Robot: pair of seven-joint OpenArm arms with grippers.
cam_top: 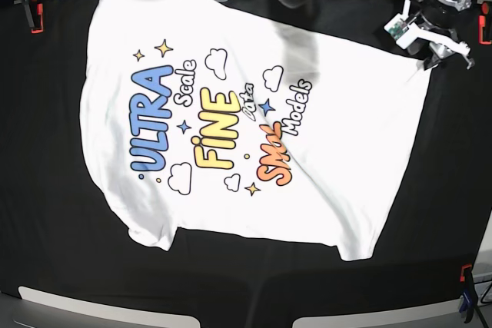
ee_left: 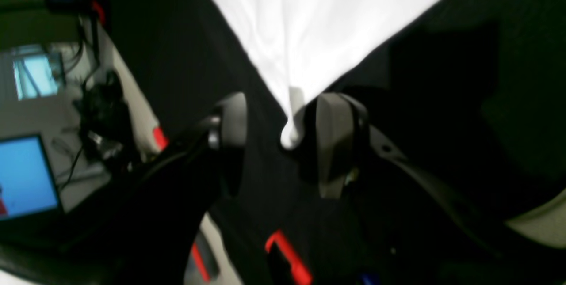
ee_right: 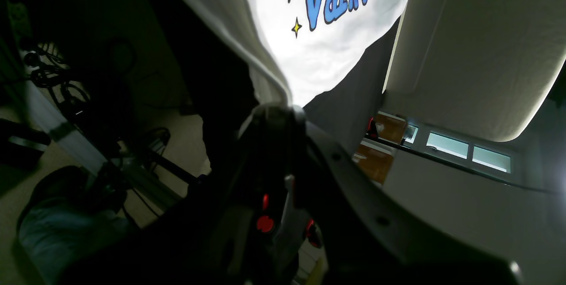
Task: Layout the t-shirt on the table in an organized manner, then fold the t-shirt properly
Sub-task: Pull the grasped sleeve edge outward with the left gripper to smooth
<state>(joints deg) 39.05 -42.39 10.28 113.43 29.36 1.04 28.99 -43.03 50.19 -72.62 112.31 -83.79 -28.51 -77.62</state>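
Observation:
I will move my left gripper farther in, as its open fingers have only the t-shirt's thin corner point, and pinch the wider cloth (ee_left: 292, 84) before pulling the crease flat.
The white t-shirt (cam_top: 254, 136) lies print side up on the black table (cam_top: 46, 190), with "ULTRA", "FINE" and "SMOL" readable. At the far right edge of the table my left gripper (ee_left: 283, 132) stands open. A pointed corner of the t-shirt (ee_left: 309, 24) lies loose between its fingers (ee_left: 232, 119); in the base view the left gripper (cam_top: 432, 61) sits at that corner. My right gripper (ee_right: 278, 110) is shut on a bunched edge of the t-shirt (ee_right: 323, 55), near the blue lettering and yellow stars. In the base view that corner runs out of the top left edge.
Red clamps (cam_top: 34, 14) sit on the table's edges, another red clamp (cam_top: 484, 30) at the far right and a red and blue clamp (cam_top: 465, 286) at the near right. A lit laptop screen (ee_left: 26, 179) and cables lie beyond the table edge.

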